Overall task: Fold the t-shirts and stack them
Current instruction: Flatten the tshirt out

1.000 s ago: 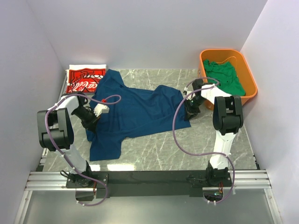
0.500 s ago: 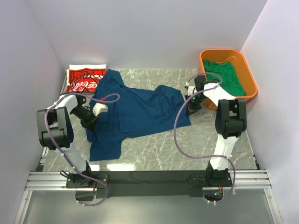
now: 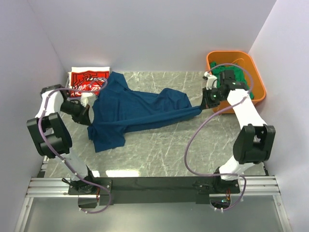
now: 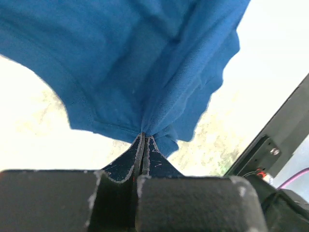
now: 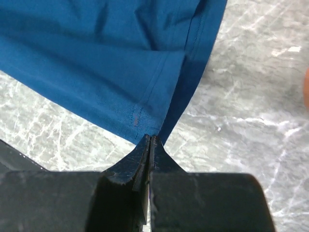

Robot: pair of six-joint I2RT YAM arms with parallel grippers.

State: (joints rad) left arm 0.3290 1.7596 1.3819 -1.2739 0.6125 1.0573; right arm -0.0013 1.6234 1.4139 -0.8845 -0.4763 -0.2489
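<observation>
My right gripper will lift the t-shirt before my left gripper takes its loose end (image 3: 108, 139), because my left gripper is pinching a bunched fold and the cloth is crooked.
A navy blue t-shirt (image 3: 137, 110) lies mostly on the marble table (image 3: 164, 150), only its near edge lifted and stretched between my two grippers. At its left edge, my left gripper (image 3: 91, 107) is shut on bunched cloth (image 4: 145, 96). My right gripper (image 3: 203, 109) is shut on the shirt's hem corner (image 5: 145, 116) at the right. A folded red t-shirt (image 3: 87, 82) with white lettering lies at the back left corner. The green t-shirt (image 3: 234, 79) lies crumpled inside the orange tub (image 3: 258, 82) at the back right.
White walls close in on the left, back and right. The black rail (image 3: 154, 186) with both arm bases runs along the near edge. The orange tub stands close behind my right arm.
Both arms have swung outward and lifted, pulling the navy shirt taut between them. The right gripper closed on the hem corner and drew it toward the tub.
</observation>
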